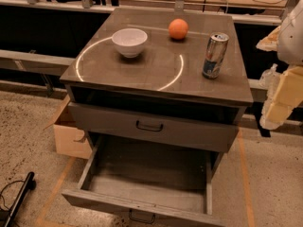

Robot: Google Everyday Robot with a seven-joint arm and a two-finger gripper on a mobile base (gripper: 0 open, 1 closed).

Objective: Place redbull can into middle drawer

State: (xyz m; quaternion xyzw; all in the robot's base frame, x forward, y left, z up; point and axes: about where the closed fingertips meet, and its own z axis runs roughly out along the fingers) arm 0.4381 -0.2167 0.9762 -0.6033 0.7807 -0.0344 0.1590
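Next, the gripper moves to the middle of the redbull can [215,56] on the cabinet top and closes there, between the can's shiny top and its bottom.
The redbull can [215,56] stands upright on the right side of the cabinet top [161,74]; it is silver and blue with a shiny top. The middle drawer [142,202] is pulled out wide open below, its inside bare, its black loop handle at the front edge. The like drawer above it [151,126] is shut. My gripper [281,100] is a pale blocky shape at the right edge of the view, right of the cabinet and lower than the can, apart from it and holding nothing that I can see.
A white bowl [129,41] and an orange fruit [178,29] sit on the cabinet top, left of and behind the can. A cardboard box [68,136] stands on the floor left of the cabinet. A black cable or bar [16,197] lies at the bottom left.
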